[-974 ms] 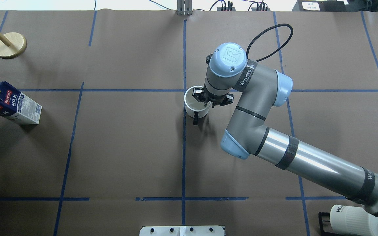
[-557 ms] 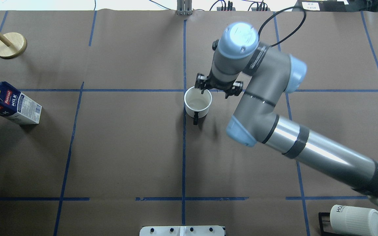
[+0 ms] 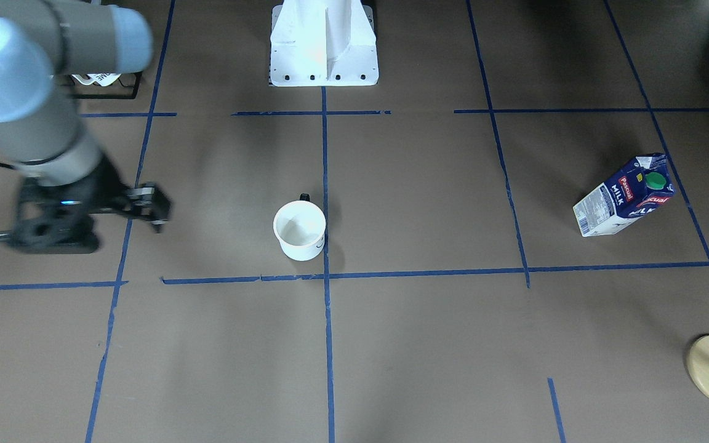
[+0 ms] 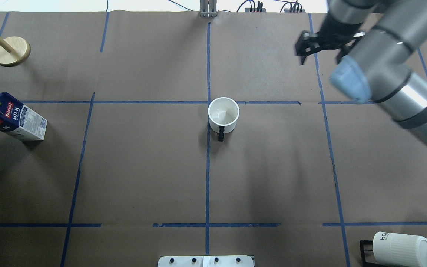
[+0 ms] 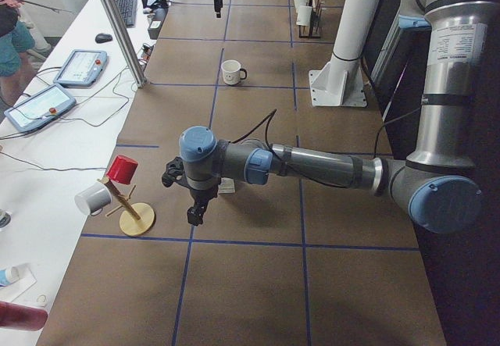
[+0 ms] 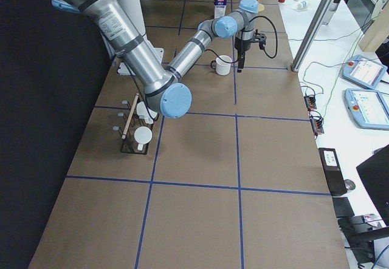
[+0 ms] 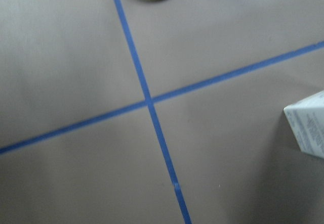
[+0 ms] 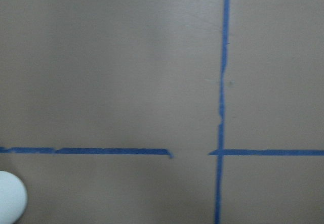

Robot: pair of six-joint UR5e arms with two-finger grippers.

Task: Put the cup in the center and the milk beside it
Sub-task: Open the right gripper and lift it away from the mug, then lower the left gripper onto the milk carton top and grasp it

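Observation:
Next, I move my left gripper to the milk and close it on its upper side (image 3: 629, 178), just under the green cap.
The white cup (image 4: 223, 115) stands upright and free, just below and right of the center tape crossing (image 4: 208, 102), with its black handle toward the robot. It also shows in the front view (image 3: 300, 231). The milk (image 4: 9, 116) stands at the table's left edge, far from the cup. My right gripper (image 4: 321, 55) is open and empty, raised over the far right part of the table. My left gripper (image 5: 194, 215) shows only in the left side view, above the milk's area, and it is open. The left wrist view shows a carton corner (image 7: 309, 128).
A wooden mug stand (image 4: 11, 52) stands at the far left corner, holding a red cup (image 5: 123, 169) and a white mug (image 5: 94, 197). A black rack with white mugs (image 4: 400, 246) printed with "HOME" sits at the near right. The robot's white base (image 3: 324, 43) is at the near edge.
My right gripper let go of the cup's rim, rose and swung away to the far right. The cup stayed by the crossing. The milk has not moved.

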